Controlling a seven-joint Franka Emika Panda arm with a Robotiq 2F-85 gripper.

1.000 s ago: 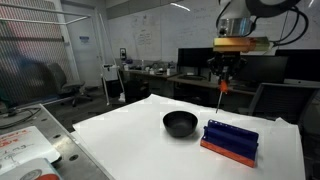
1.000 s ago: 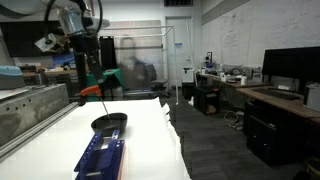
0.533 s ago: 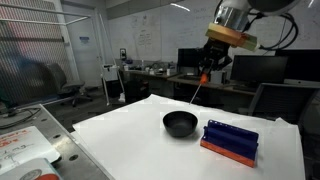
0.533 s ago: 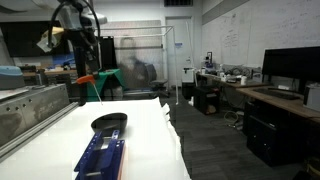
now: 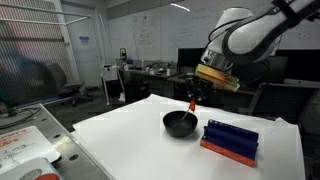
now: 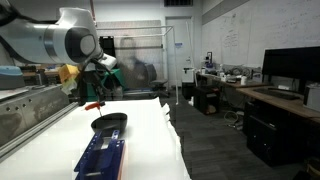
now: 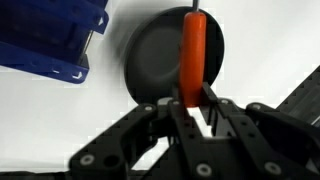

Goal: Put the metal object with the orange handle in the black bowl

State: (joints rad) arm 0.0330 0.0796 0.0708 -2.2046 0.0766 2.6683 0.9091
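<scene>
My gripper needs to release the metal object against the black bowl's rim point(image 5: 194, 131) point(image 7: 147, 20) closest to the blue block, with the orange handle sticking out.
My gripper point(image 7: 190, 100) is shut on the orange handle of the metal object point(image 7: 192, 55), which hangs over the black bowl point(image 7: 150, 55) in the wrist view. In both exterior views the gripper point(image 5: 197, 95) point(image 6: 92, 98) holds the orange-handled tool point(image 5: 192, 106) point(image 6: 92, 105) just above the bowl point(image 5: 180, 123) point(image 6: 108, 123) on the white table. The tool's thin metal shaft reaches down into the bowl.
A blue ribbed block with an orange base point(image 5: 231, 139) point(image 6: 100, 152) point(image 7: 50, 35) lies right beside the bowl. The white table point(image 5: 120, 140) ends near a grey bench with red-marked papers point(image 5: 20, 145). Desks and monitors stand behind.
The gripper has come down and over from high above the table's far side, bringing the orange-handled tool to just above the black bowl.
</scene>
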